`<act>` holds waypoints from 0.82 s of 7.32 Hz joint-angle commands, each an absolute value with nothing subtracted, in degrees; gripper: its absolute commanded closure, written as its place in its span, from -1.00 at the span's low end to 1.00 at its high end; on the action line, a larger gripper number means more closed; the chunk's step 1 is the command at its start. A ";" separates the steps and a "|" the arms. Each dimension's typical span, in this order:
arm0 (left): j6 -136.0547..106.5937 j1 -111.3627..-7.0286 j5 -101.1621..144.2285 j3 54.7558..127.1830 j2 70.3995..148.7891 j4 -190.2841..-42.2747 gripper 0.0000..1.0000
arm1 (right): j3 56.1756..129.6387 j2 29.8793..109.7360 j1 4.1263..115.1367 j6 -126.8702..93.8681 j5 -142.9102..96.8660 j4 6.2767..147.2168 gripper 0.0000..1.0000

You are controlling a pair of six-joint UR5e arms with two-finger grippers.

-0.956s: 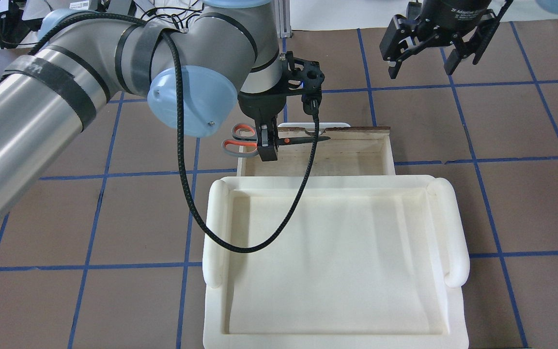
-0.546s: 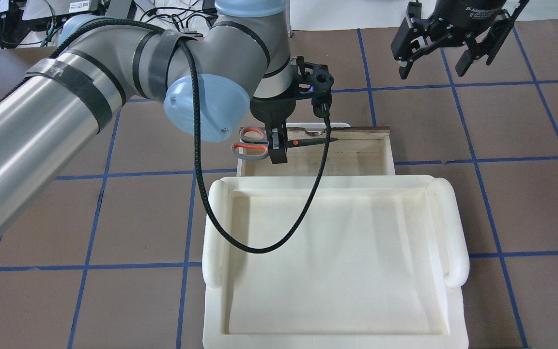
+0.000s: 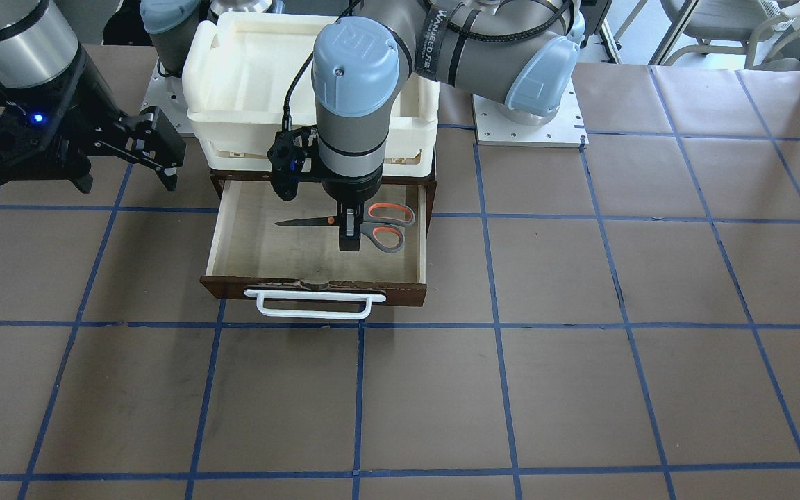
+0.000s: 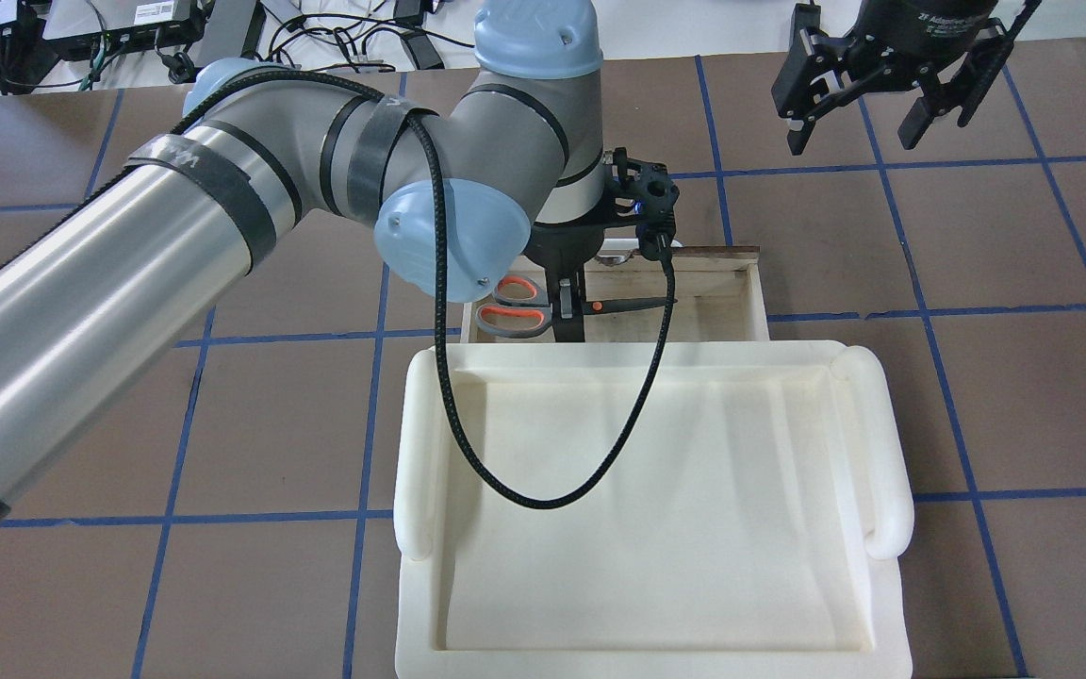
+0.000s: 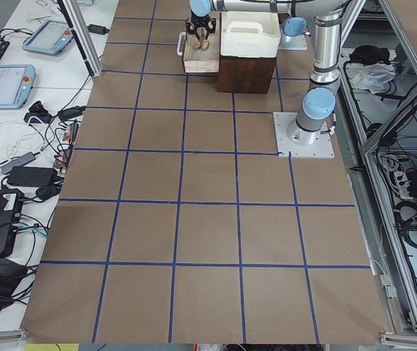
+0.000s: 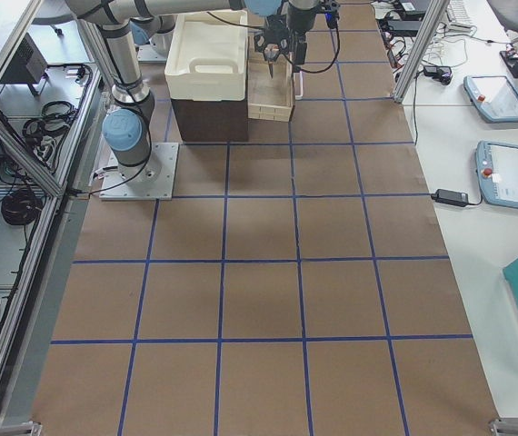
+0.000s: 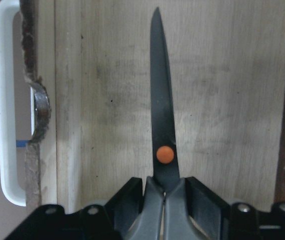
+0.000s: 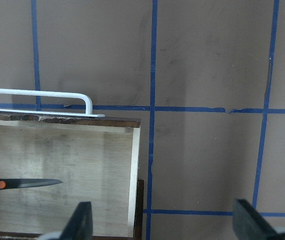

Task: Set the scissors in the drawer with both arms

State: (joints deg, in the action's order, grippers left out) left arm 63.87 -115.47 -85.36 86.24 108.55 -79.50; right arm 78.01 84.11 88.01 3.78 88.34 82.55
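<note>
Next, I set the scissors down with my left gripper on the drawer's pale plywood bottom (image 3: 335,249) (image 7: 152,141), straight behind the drawer's white handle.
The scissors (image 4: 511,326), with grey handles lined orange, are held level in my left gripper (image 4: 569,321), which is shut on them near the orange pivot. They hang above the open drawer (image 4: 752,292), over its pale plywood floor, blades pointing along the drawer. The front view shows the scissors (image 3: 387,236) and left gripper (image 3: 349,239) behind the drawer's front (image 3: 400,292) and white handle (image 3: 313,306). The left wrist view shows the blades (image 7: 161,110) over the floor. My right gripper (image 4: 854,143) is open and empty, raised beyond the drawer's right end.
A cream-white plastic bin (image 4: 882,453) sits on top of the cabinet, just behind the open drawer. The left arm's black cable (image 4: 543,495) loops over the bin. Brown paper with blue tape lines (image 3: 497,389) covers the table.
My left arm has moved right and lower, carrying the scissors from above the drawer's left edge to above the drawer's inside. My right gripper has drifted slightly to the right, still open.
</note>
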 commanded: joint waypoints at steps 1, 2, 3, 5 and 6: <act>62.76 -116.36 -85.34 86.48 109.24 -78.75 0.95 | 79.01 84.11 87.98 3.78 88.33 83.23 -1.00; 62.23 -116.63 -85.34 86.48 109.51 -78.58 0.95 | 79.01 84.11 87.98 3.69 88.33 83.23 -1.00; 62.40 -116.63 -85.43 86.48 109.60 -78.49 0.95 | 79.01 84.11 87.98 3.69 88.24 83.23 -1.00; 62.75 -116.63 -85.34 86.48 111.08 -75.52 0.96 | 79.01 84.11 87.98 3.69 88.24 83.32 -1.00; 62.49 -116.63 -85.34 86.48 111.44 -74.72 0.96 | 79.01 84.11 87.98 3.69 88.33 83.32 -1.00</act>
State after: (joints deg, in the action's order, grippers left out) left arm 62.63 -116.62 -85.37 86.48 110.73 -76.25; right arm 79.01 84.11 87.98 3.69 88.26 83.31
